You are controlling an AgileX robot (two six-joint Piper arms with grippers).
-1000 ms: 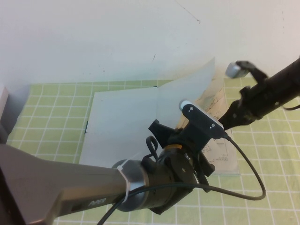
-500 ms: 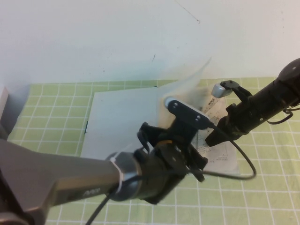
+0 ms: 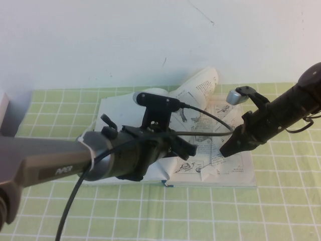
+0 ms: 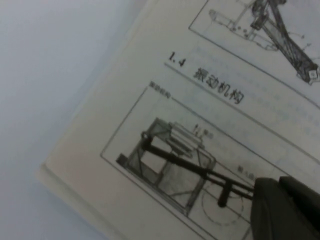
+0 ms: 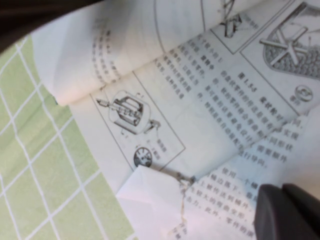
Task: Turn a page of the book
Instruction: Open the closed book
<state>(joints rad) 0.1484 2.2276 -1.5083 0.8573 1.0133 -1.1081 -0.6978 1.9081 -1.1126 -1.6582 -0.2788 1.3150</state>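
The curled page will leave my right gripper over the blank white half of the book (image 3: 130,143), across the spine.
The book (image 3: 235,170) lies open on the green grid mat, printed pages showing. One page (image 3: 199,84) stands curled up over the spine, its printed face toward me. My left gripper (image 3: 188,150) is shut and sits low over the middle of the book, in front of that curl. In the left wrist view its fingertips (image 4: 287,210) rest by a printed drawing on a page (image 4: 165,115). My right gripper (image 3: 225,149) is shut, with its tip down on the right-hand page. In the right wrist view the right gripper (image 5: 287,215) is over text, and the curled page (image 5: 125,40) arches beyond.
A folded, torn corner (image 3: 205,173) lies on the right page near the front edge, also in the right wrist view (image 5: 150,195). The green mat (image 3: 281,201) surrounds the book. A white wall (image 3: 100,40) stands behind. My left arm (image 3: 60,168) covers the book's left half.
The left arm swung left and lower across the book. The standing page bent over from upright into a curl, showing its printed face. The right gripper came down onto the right page and holds.
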